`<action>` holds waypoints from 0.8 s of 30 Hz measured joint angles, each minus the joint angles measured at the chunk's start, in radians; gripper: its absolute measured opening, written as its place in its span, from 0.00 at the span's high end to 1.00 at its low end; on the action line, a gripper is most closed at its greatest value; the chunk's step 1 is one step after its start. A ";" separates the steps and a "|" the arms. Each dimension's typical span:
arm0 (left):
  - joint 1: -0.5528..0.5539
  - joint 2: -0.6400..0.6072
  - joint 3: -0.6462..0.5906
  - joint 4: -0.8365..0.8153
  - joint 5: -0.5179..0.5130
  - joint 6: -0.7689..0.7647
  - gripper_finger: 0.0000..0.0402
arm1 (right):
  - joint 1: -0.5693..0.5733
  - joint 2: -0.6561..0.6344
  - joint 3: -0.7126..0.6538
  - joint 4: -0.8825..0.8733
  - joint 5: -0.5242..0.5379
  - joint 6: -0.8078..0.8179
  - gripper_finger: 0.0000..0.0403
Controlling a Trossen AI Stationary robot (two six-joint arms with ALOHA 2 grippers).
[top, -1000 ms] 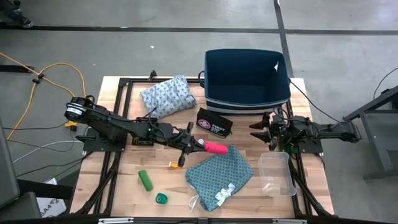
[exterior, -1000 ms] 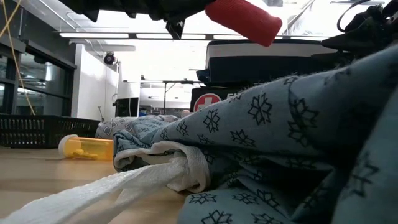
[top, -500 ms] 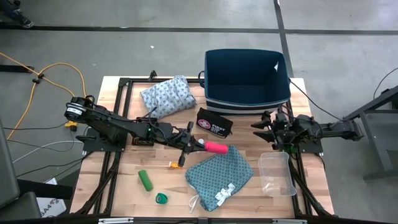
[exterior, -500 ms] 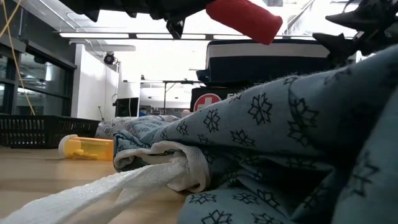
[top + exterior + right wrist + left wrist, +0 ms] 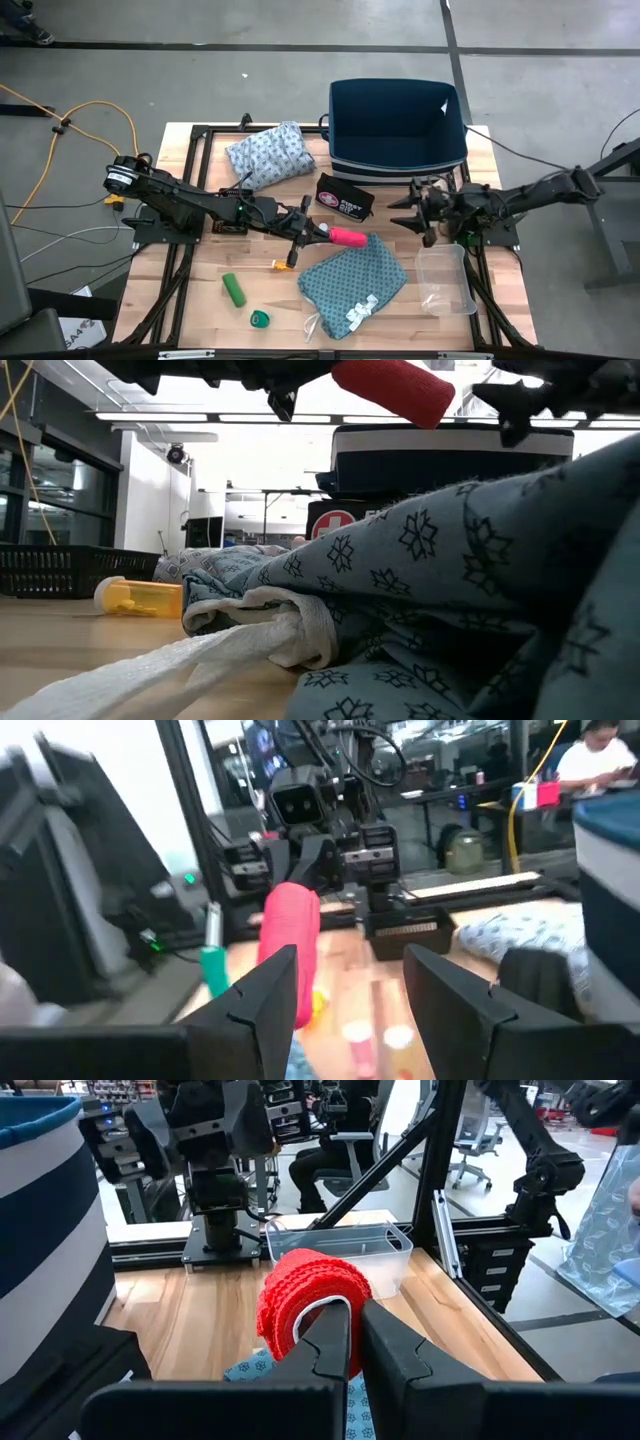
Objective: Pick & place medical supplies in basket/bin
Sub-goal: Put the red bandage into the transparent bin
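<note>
The robot's right gripper needs to close on the red roll's loose end [image 5: 362,239] [image 5: 301,1002], opposite the end that the left gripper holds.
My left gripper [image 5: 322,232] is shut on a red roll [image 5: 347,237], which hangs over the far edge of the teal patterned cloth [image 5: 352,280] with white ties. In the low view the roll [image 5: 395,388] is high above that cloth [image 5: 450,560]. My right gripper [image 5: 405,212] hovers open and empty in front of the navy basket [image 5: 397,125], pointing toward the roll [image 5: 290,935]. A pale blue-grey cloth [image 5: 268,155] lies at the far left. A green roll [image 5: 233,290] and a smaller green roll [image 5: 259,319] lie on the table. My left gripper holds the red roll by the rim of its near end [image 5: 318,1312]. One finger [image 5: 335,1342] seems to sit in the roll's hollow and the other [image 5: 388,1348] outside it. The fingers come level from the table's left, along the roll. The roll sticks out past them, lifted clear.
A black first-aid pouch [image 5: 343,197] lies between the basket and the roll. A clear plastic container [image 5: 445,280] stands near the right edge. A yellow bottle [image 5: 140,597] lies on the wood. Black frame rails run along both table sides.
My right gripper has risen and reached out toward the table's left, toward the red roll, rolling slightly; its fingers stay apart. My left gripper and the roll have kept still.
</note>
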 joint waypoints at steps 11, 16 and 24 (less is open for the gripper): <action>0.000 0.000 0.000 0.004 -0.001 0.000 0.99 | 0.052 0.343 0.230 -0.001 0.040 -0.151 0.57; 0.000 0.000 0.000 0.004 -0.015 0.031 0.99 | 0.079 0.440 0.291 -0.002 0.040 -0.155 0.57; 0.000 0.000 0.000 0.004 -0.064 0.033 0.99 | 0.112 0.502 0.335 0.018 0.040 -0.168 0.57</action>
